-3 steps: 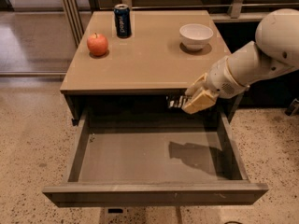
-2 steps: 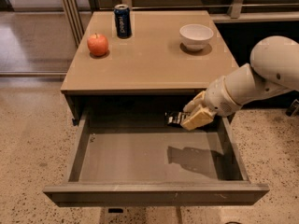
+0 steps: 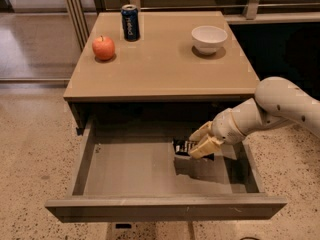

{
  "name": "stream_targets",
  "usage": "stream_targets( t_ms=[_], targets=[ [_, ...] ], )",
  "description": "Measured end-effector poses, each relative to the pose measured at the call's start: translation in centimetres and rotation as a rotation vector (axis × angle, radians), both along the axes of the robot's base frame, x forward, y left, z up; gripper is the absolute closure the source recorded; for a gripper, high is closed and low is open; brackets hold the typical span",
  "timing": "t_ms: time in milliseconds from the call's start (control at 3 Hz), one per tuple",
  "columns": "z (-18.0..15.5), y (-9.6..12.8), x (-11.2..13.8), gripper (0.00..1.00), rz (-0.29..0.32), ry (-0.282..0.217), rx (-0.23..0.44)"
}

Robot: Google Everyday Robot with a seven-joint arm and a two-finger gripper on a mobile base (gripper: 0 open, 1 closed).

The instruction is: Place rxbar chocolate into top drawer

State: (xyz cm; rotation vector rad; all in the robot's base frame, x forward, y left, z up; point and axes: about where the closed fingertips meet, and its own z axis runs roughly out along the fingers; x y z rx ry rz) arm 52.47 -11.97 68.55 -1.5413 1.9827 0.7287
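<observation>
Next, my gripper needs to lower the rxbar chocolate, still held several centimetres above the drawer bottom, before releasing it on the grey bottom of the top drawer (image 3: 182,160), close to its middle.
The top drawer (image 3: 165,208) stands pulled wide open below the tabletop, its bare grey inside showing. My gripper (image 3: 197,143) is down inside the drawer at its right rear, shut on the rxbar chocolate (image 3: 184,147). The bar is black with white lettering and sticks out to the left of the cream fingers (image 3: 204,147), still several centimetres above the drawer floor. Its shadow lies right beneath it. The arm reaches in from the right.
On the tan table (image 3: 165,59) stand a red apple (image 3: 103,47) at the left, a dark blue soda can (image 3: 130,22) at the back and a white bowl (image 3: 209,38) at the right. Speckled floor surrounds the table.
The gripper with the bar has gone down and a little forward, from the height of the table's edge into the drawer. The arm has dropped with it.
</observation>
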Motion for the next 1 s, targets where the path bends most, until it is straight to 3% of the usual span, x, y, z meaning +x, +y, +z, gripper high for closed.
stream_targets(
  t_ms=[333,1000],
  targets=[
    [-0.4,0.2,0.0,1.00,-0.003,-0.002,0.002],
    [-4.7,1.8,0.9,1.00,0.013,-0.087,0.003]
  ],
)
